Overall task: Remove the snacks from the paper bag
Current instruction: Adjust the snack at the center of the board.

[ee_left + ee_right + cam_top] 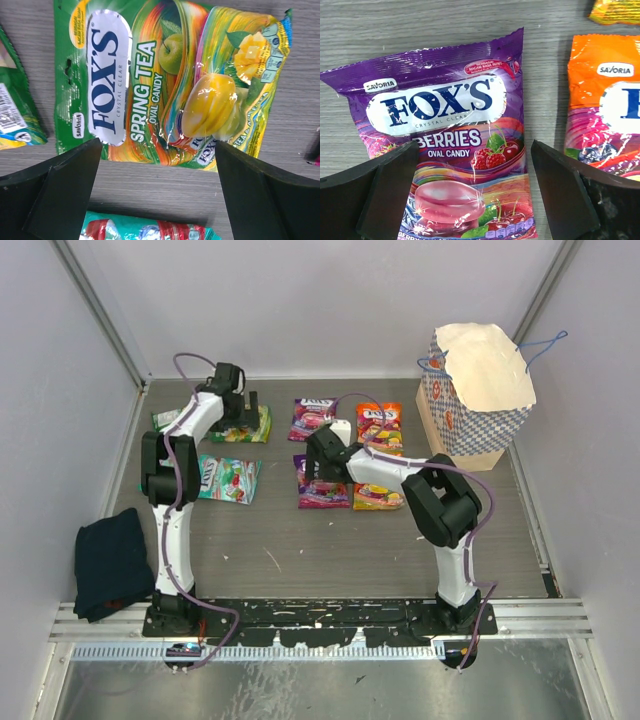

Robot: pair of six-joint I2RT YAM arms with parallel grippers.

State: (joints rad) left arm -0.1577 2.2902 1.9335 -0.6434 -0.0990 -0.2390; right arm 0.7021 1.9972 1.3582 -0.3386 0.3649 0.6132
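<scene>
The left gripper I control will close on the outer edge [156, 422] of the other green packet, the edge farthest from the green Spring Tea packet.
The paper bag [478, 390] stands at the back right, its cream inside showing. Several snacks lie flat on the table: green [243, 427], teal [228, 479], two purple [312, 418] [322, 485], orange [379, 425] and orange-yellow [378, 497]. My left gripper [157, 195] is open over the green Spring Tea packet [165, 80]. My right gripper [475, 195] is open low above a purple Berries packet [450, 130], its left finger over the packet and its right finger just off the packet's right edge. An orange packet [605, 100] lies just to its right.
A dark blue cloth [110, 562] lies at the near left corner. Another green packet [15, 110] sits left of the Spring Tea one. Grey walls close in the table on three sides.
</scene>
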